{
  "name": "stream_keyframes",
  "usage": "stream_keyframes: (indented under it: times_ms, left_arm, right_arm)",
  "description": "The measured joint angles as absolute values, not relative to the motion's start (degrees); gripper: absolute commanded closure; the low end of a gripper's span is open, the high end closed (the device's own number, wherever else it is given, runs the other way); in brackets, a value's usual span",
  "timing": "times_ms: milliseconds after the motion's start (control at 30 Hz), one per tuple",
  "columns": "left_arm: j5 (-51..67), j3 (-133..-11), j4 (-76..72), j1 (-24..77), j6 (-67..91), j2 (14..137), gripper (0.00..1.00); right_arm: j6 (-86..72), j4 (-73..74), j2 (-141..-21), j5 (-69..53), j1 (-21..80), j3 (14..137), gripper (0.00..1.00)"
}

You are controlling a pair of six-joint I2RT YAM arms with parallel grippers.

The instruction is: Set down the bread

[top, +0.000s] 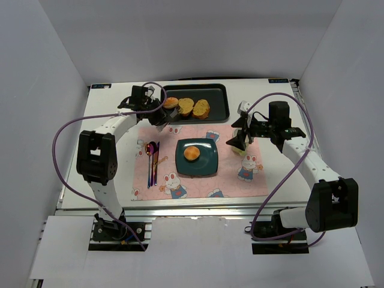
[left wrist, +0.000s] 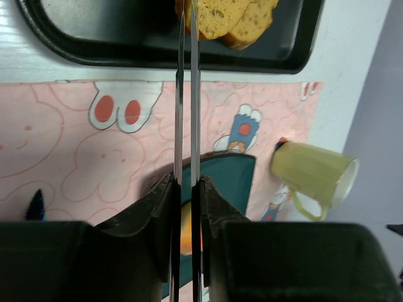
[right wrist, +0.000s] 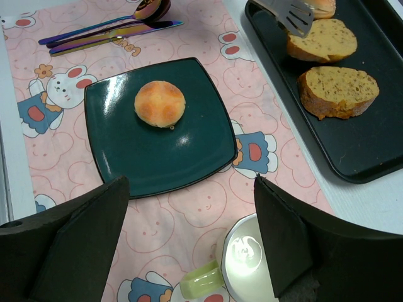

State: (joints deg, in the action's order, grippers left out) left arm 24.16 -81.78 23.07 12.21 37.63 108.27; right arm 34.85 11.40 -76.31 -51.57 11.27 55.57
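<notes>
My left gripper should set the toasted slice in the tongs down on the dark-green plate (top: 209,151) (left wrist: 230,214), beside the round bun.
A round bun (top: 192,153) lies on the dark-green square plate (top: 207,165) on the pink mat; both show in the right wrist view, bun (right wrist: 160,104) and plate (right wrist: 126,151). The black tray (top: 219,105) holds another bun (top: 171,102) and two toasted slices (top: 186,107) (top: 201,108). My left gripper (top: 157,112) is shut on metal tongs (left wrist: 186,94), whose tips (right wrist: 291,16) grip a toasted slice in the tray. My right gripper (top: 240,139) is open and empty above the mat, over a mug.
A pale green mug (top: 241,150) stands upright to the right of the plate, under my right gripper (right wrist: 190,189). Iridescent cutlery (top: 152,161) lies left of the plate. White walls enclose the table on three sides.
</notes>
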Motion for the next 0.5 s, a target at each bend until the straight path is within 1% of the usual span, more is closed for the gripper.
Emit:
stream_keyframes:
  times_ms: [300,500]
  left_arm:
    - [26.65,-79.81,13.54,12.16,48.16,105.12,0.95]
    - [29.80,-75.24,11.25,12.78,48.88,99.81,0.95]
  right_arm:
    - [34.87,11.40,-75.79,-51.57,11.25,55.57,0.16]
    - [34.89,11.40,-74.37,-51.57,10.39,55.57,0.16]
